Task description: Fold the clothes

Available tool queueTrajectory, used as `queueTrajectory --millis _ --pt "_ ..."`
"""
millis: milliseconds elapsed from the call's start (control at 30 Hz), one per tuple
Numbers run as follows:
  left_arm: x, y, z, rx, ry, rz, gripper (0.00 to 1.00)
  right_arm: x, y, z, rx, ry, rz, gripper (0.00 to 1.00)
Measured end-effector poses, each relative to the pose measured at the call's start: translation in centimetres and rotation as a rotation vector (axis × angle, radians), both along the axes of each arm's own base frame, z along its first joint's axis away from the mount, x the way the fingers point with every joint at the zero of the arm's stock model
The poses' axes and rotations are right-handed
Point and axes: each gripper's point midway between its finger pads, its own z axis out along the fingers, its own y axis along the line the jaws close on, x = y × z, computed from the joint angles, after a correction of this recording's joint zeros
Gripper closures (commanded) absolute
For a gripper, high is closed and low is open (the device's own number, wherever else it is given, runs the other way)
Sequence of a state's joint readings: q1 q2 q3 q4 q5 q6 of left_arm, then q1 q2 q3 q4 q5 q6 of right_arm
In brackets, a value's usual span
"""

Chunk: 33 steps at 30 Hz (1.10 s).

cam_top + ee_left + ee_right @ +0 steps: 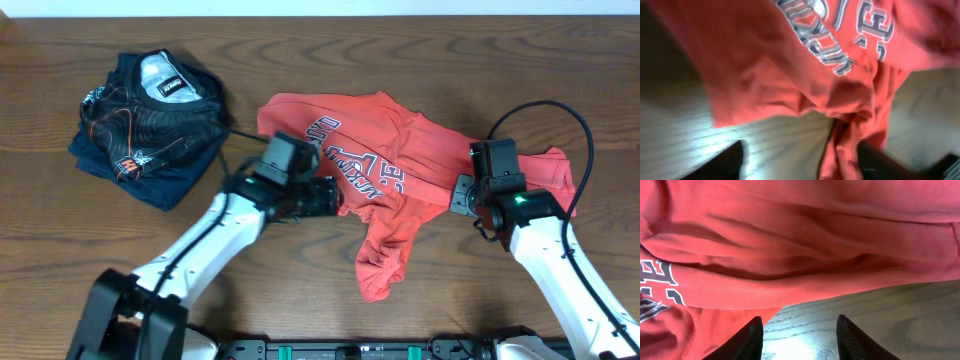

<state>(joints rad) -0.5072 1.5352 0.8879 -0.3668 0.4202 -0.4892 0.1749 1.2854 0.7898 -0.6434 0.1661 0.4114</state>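
Observation:
The T-shirt's front edge is bunched where the trailing part starts; my left gripper should grab the edge [348, 208] beside the lettering, pulling it open before folding.
The coral-red T-shirt [400, 160] lies crumpled across the middle and right of the table, its dark white-outlined lettering partly showing and one part trailing toward the front. My left gripper [333, 197] is at the shirt's left front edge. In the left wrist view it [805, 165] is open, low over the table, with a hanging fold of the shirt [790, 70] against its right finger. My right gripper [458, 197] is at the shirt's right part. In the right wrist view it [800, 340] is open over bare wood, just short of the shirt's edge [790, 255].
A dark navy garment with orange contour-line print [150, 125] lies bunched at the back left of the wooden table [300, 50]. A black cable [560, 110] loops above the right arm.

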Motion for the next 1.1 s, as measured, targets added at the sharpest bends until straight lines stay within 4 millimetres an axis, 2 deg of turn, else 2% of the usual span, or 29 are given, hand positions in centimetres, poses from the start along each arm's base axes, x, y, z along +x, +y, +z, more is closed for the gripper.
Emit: queueTrajectory --millis 100,167,267,400,500,733,800,967,1100 --pt "-0.8 -1.5 -1.0 0.001 0.032 -0.012 0.57 -0.2 0.1 -0.1 0.000 0.011 0.019 0.53" --pt "-1.2 -2.6 -1.7 -0.002 0.043 -0.024 0.48 -0.3 0.1 -0.2 -0.001 0.017 0.028 0.53" --pt "-1.9 -4.1 -2.9 -0.004 0.067 -0.038 0.47 -0.3 0.2 -0.2 -0.002 0.020 0.035 0.53" --pt "-2.3 -4.8 -4.7 0.007 0.111 -0.022 0.44 -0.5 0.1 -0.3 -0.004 0.027 0.039 0.52" --pt "-1.7 -4.7 -5.7 0.017 0.124 0.018 0.32 -0.6 0.1 -0.3 -0.004 0.033 0.039 0.52" --pt "0.7 -5.3 -5.3 -0.002 0.032 0.078 0.31 -0.7 0.1 -0.3 -0.004 0.035 0.041 0.52" --pt "1.2 -5.2 -5.4 0.006 0.014 0.090 0.37 -0.7 0.1 -0.3 -0.004 0.035 0.041 0.51" --pt "1.0 -4.4 -6.0 0.044 0.027 0.114 0.72 -0.7 0.1 -0.4 -0.005 0.037 0.042 0.51" --pt "0.6 -4.0 -6.5 0.068 0.048 0.115 0.74 -0.7 0.1 -0.4 -0.005 0.038 0.042 0.51"
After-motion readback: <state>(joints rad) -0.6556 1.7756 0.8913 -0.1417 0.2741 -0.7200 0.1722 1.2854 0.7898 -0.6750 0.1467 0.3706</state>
